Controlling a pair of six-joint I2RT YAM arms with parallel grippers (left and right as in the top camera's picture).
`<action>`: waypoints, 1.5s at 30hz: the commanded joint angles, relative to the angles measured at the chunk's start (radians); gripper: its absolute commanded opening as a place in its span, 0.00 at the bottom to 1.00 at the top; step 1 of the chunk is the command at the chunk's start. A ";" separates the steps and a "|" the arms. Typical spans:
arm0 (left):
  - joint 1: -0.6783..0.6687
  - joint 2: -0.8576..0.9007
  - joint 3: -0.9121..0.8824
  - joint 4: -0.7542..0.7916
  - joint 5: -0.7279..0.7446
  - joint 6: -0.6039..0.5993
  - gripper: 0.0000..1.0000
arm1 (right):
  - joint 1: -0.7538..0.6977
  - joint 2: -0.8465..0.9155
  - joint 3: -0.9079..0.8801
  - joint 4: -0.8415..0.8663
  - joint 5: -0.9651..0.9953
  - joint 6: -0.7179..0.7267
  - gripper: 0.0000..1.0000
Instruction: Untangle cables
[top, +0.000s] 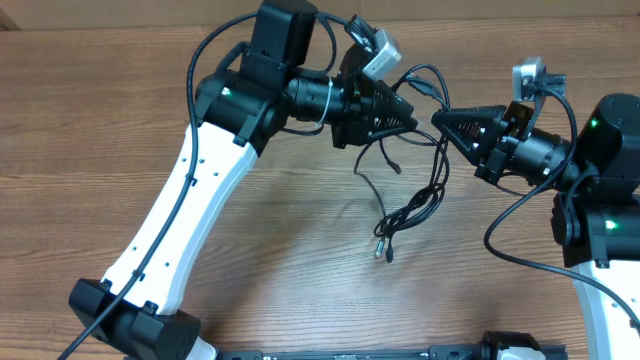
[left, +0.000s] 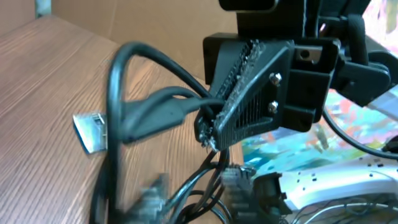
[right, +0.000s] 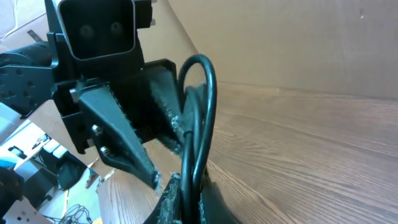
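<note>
The heap of cables is crowded by both my grippers below the top loop, so my left gripper should open and take the top loop (top: 427, 69) while my right gripper pulls away.
The cables (top: 410, 205) are thin black cords bunched between my two grippers above the wooden table (top: 300, 260). Their loose ends hang down to small plugs (top: 383, 250). My left gripper (top: 412, 118) is part open around the cables from the left. In the left wrist view its blurred fingers (left: 196, 193) have several cords (left: 155, 102) between them, and a silver-tipped plug (left: 90, 132) sticks out. My right gripper (top: 442, 121) faces it tip to tip and is shut on the cables. In the right wrist view its fingers (right: 186, 199) pinch a looped cord (right: 208, 87).
The left arm (top: 190, 200) reaches in from the lower left and the right arm (top: 600, 170) from the right edge. Thicker arm wires (top: 520, 250) loop beside the right arm. A cardboard wall (right: 298, 43) stands behind the table.
</note>
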 joint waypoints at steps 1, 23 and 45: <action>0.009 -0.018 0.013 0.003 0.040 -0.014 0.75 | -0.005 -0.010 0.004 0.007 0.039 0.008 0.04; -0.012 -0.018 0.013 0.030 -0.043 0.087 0.04 | -0.079 -0.010 0.004 0.021 -0.186 0.011 0.04; 0.079 -0.024 0.013 0.156 -0.055 -0.122 0.04 | -0.164 0.002 0.004 -0.119 -0.342 -0.252 0.04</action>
